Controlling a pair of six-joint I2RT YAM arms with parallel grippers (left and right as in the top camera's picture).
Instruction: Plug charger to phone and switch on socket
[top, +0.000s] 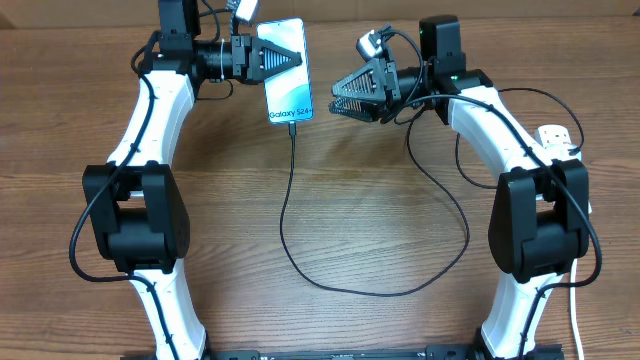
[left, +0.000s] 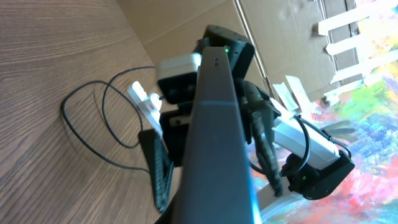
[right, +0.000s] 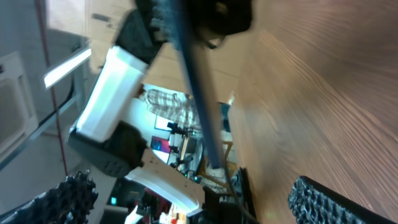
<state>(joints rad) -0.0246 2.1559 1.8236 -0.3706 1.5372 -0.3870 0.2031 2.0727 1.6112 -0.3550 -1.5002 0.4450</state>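
Observation:
I have my right gripper open beside the phone and clear of the cable's connector, so it should close on that connector at the phone's near end (top: 291, 119) before the socket.
My left gripper (top: 262, 58) is shut on the phone (top: 288, 72) and holds it by its left edge at the back of the table. The light-blue screen faces up, with small text at the near end. The charger cable (top: 290, 215) hangs from the phone's near end, where its connector tip (top: 292, 124) sits in the port. It loops across the table to the right. My right gripper (top: 338, 98) is open and empty just right of the phone. The phone shows edge-on in the left wrist view (left: 214, 130) and the right wrist view (right: 198, 93). The white socket (top: 556, 138) lies at the right edge, partly hidden by my right arm.
The cable's loop (left: 93, 127) lies on the wood between the arms. The socket's white cord (top: 578, 300) runs down the right edge. Both arm bases stand at the front corners. A cardboard wall stands behind the table.

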